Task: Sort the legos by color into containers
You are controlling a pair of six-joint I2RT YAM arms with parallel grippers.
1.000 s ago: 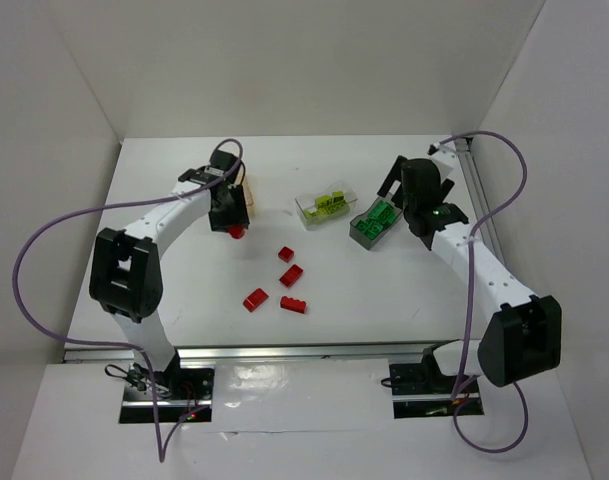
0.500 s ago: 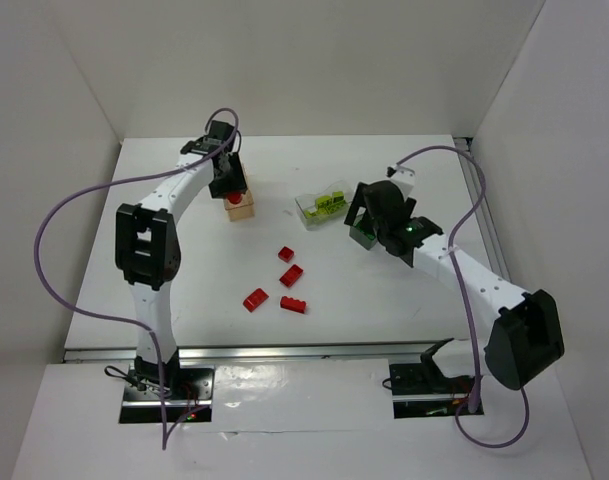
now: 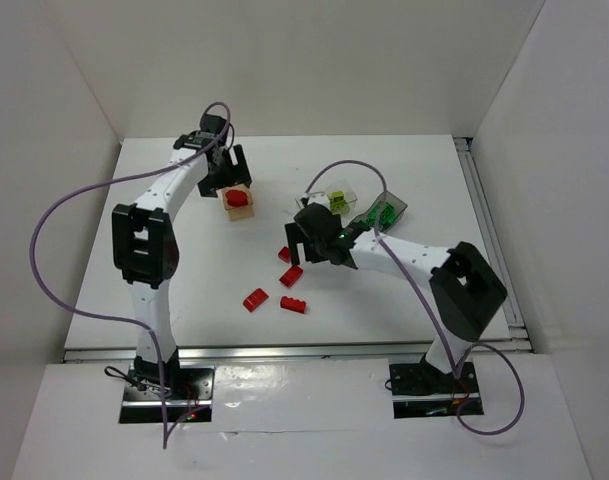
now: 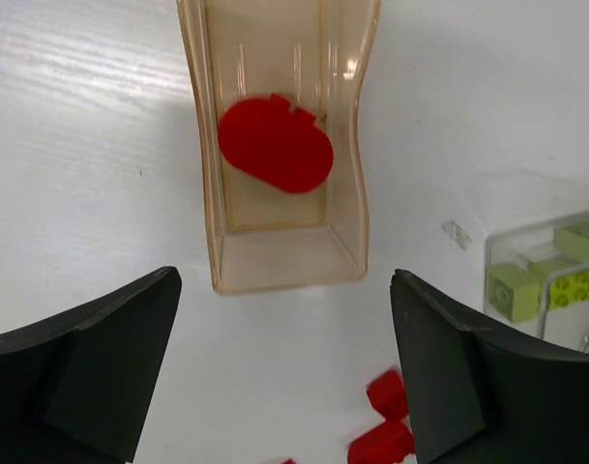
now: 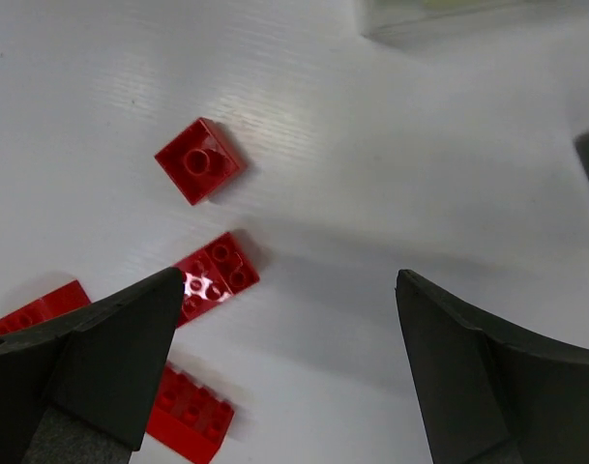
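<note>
I will next move my left gripper to the front red lego nearest my left arm's base and grip the middle of its body (image 3: 255, 299).
My left gripper (image 3: 227, 180) (image 4: 284, 377) hangs open just above the near end of the peach-orange container (image 3: 240, 211) (image 4: 284, 263). One red lego (image 3: 240, 199) (image 4: 275, 145) lies inside it, free of the fingers. My right gripper (image 3: 299, 247) (image 5: 289, 367) is open and empty over the loose red legos on the table: a square one (image 3: 285, 254) (image 5: 199, 160), a longer one (image 3: 291, 275) (image 5: 215, 275), and two more (image 3: 255, 299) (image 3: 293, 305) nearer the front. The clear container (image 3: 336, 203) holds yellow-green legos (image 4: 565, 280). The dark grey container (image 3: 382, 214) holds green legos.
White walls close in the table on the left, back and right. The right arm's purple cable (image 3: 344, 170) arcs over the clear container. A metal rail (image 3: 484, 210) runs along the table's right edge.
The left gripper moved over the peach-orange container, opened and let the red lego fall into it. The right arm swung left from the dark grey container to the loose red legos.
</note>
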